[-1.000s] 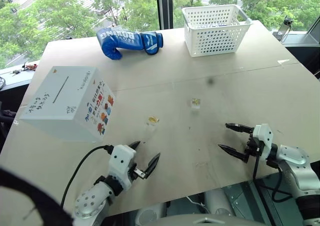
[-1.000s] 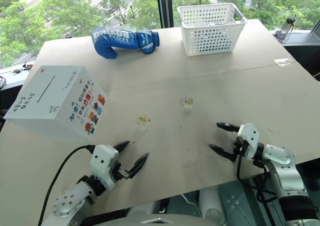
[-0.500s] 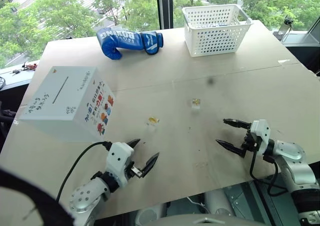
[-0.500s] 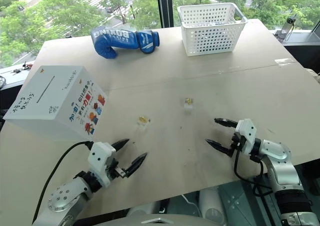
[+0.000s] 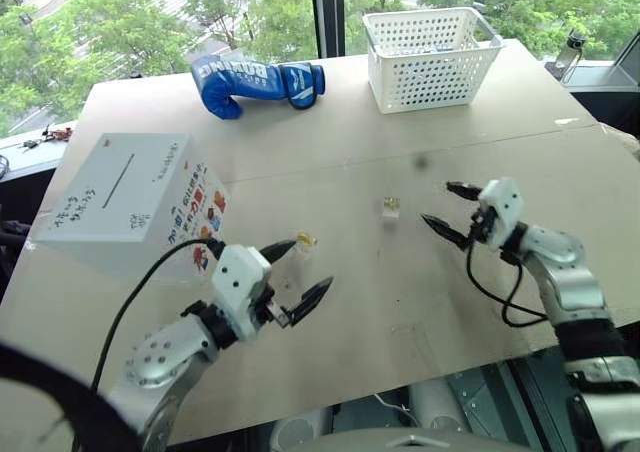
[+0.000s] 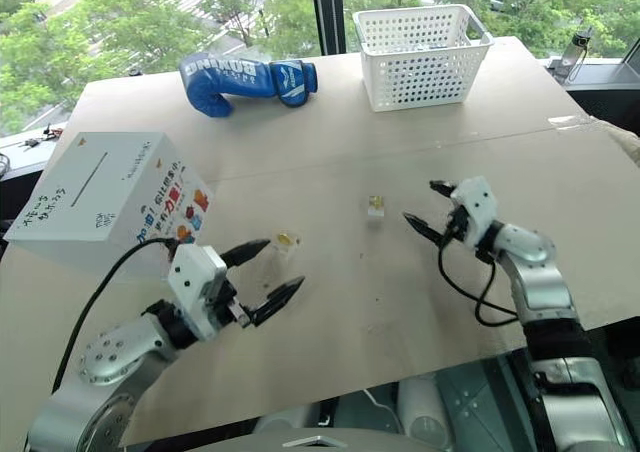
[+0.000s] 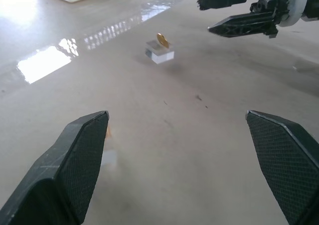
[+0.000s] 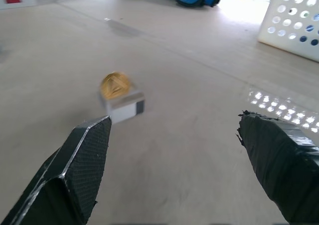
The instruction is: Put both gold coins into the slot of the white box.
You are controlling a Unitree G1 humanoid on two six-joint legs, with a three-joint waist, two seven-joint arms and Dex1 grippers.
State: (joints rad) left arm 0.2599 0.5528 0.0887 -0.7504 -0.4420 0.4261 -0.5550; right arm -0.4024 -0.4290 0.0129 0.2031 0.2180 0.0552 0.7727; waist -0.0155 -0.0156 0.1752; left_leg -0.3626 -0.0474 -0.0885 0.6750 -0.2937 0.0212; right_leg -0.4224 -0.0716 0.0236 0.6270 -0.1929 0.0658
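Note:
My left gripper is to close on the free edge of the far gold coin (image 5: 390,200) (image 7: 162,39), once my right gripper lifts that coin off its clear block.
The white box (image 5: 130,202) stands at the table's left, its dark slot (image 5: 120,179) in the top face. One gold coin (image 5: 391,203) stands on a small clear block at mid-table; my right gripper (image 5: 436,201) hovers open just right of it, pointing at it, and the coin (image 8: 114,84) lies ahead of its fingers. The other gold coin (image 5: 306,239) sits on a block nearer me. My left gripper (image 5: 311,263) is open right beside that coin, one fingertip close to it. From the left wrist, the far coin (image 7: 161,40) and the right gripper (image 7: 204,18) show.
A blue boxing glove (image 5: 255,82) lies at the back of the table. A white perforated basket (image 5: 430,57) stands at the back right. The table's front edge runs just below my arms.
Both arms have risen and reached forward. The right gripper has closed in on the far coin from the right, and the left gripper has come up beside the near coin. Both stay open.

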